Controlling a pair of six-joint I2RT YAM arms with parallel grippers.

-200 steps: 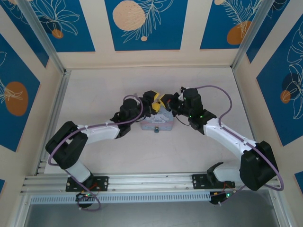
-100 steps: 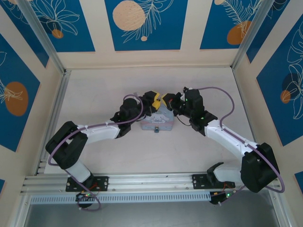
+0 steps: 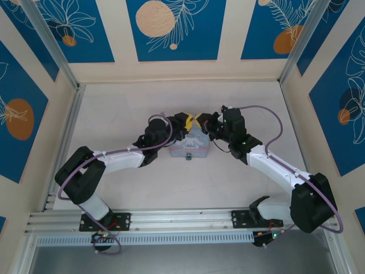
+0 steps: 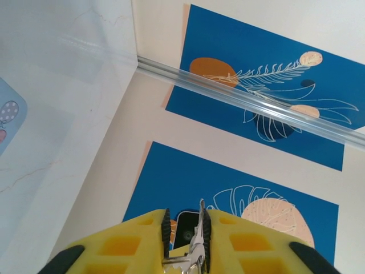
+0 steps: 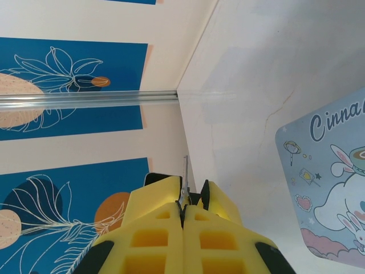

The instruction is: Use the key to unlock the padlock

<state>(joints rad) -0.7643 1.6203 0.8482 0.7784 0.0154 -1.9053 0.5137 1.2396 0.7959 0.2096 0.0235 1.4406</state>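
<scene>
My right gripper will take the keys (image 4: 195,253) by their ring while my left gripper holds them, because the key blade sticks up across my right gripper's fingers.
Above the back of the light-blue tin (image 3: 191,145), my two yellow grippers meet tip to tip. The tiny dark padlock (image 3: 188,157) hangs at the tin's front edge. My left gripper (image 3: 189,123) (image 4: 186,228) has its jaws drawn in on a small bunch of silvery keys. One key (image 4: 199,231) stands upright against the right pad and another lies across the gap to the left pad. My right gripper (image 3: 201,121) (image 5: 191,191) is shut on a thin key blade (image 5: 185,171) that sticks out past its fingertips.
The cartoon tin (image 5: 331,182) lies flat on the pale table, and its corner (image 4: 5,120) shows in the left wrist view. Blue patterned walls and aluminium rails (image 3: 63,131) enclose the table. Both arms bend inward over the middle.
The left gripper's jaws have narrowed around the keys. Both grippers have stayed together above the tin, with only a slight shift of the right wrist.
</scene>
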